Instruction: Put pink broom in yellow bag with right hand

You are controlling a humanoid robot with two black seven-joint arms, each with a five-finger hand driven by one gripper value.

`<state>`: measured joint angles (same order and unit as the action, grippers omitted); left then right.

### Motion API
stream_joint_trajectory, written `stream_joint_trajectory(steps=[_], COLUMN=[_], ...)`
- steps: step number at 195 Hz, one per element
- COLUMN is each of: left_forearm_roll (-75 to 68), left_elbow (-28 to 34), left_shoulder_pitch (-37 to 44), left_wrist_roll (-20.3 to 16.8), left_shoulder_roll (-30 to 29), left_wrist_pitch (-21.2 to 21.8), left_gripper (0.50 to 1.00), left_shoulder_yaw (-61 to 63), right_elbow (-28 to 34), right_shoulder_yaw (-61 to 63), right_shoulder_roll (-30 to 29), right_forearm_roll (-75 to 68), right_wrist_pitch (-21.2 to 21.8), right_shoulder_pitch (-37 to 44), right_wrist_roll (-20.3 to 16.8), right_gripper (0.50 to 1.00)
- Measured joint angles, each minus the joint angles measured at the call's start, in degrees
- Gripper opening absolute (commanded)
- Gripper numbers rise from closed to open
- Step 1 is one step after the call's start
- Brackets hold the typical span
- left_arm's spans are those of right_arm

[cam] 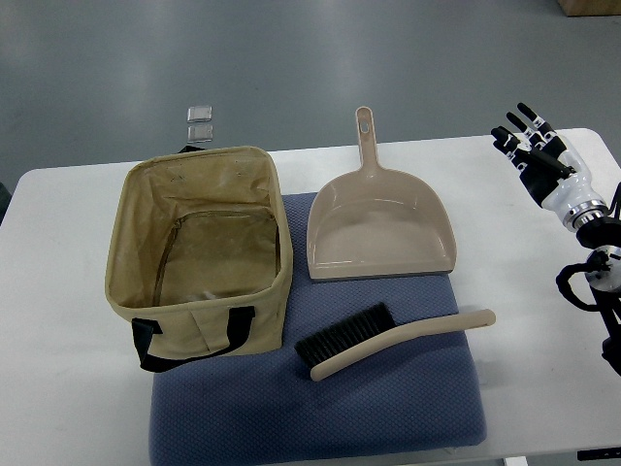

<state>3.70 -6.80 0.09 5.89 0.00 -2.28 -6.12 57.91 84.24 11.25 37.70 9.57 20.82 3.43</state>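
My right gripper should move to the pink broom next and close on its handle point(452, 322) close to the handle's loose end, away from the black bristles.
The broom point(388, 341) is a pale pinkish-beige hand brush with black bristles, lying on the blue mat in front of the dustpan, handle pointing right. The yellow bag point(199, 254) stands open on the left, tan fabric with black straps, nothing visible inside. My right hand point(529, 144) hovers over the table's far right, well away from the broom, fingers spread and holding nothing. The left arm does not show.
A matching beige dustpan point(378, 218) lies behind the broom, handle pointing away. The blue mat point(320, 408) covers the middle of the white table point(58, 388). Two small clear squares point(199, 121) lie on the floor beyond the table.
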Motion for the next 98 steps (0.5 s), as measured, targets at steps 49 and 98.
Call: stream_joint_trajectory(steps=[49,98], left_forearm_roll=[-0.01,-0.01], left_elbow=[0.19,-0.01], left_shoulder_pitch=[0.0,0.0], left_wrist_roll=[0.0,0.0], left_shoulder_roll=[0.0,0.0], left_wrist_pitch=[0.0,0.0], left_gripper=[1.0,1.0], left_shoulder_yaw=[0.06,0.06], right_elbow=[0.0,-0.03], right_shoulder_yaw=[0.0,0.08], right_shoulder_roll=[0.08,0.01], right_forearm_roll=[0.0,-0.06], right_wrist_pitch=[0.09,0.06], right_shoulder_pitch=[0.25,0.28], right_wrist_roll=[0.0,0.0], right_gripper=[0.928,0.928])
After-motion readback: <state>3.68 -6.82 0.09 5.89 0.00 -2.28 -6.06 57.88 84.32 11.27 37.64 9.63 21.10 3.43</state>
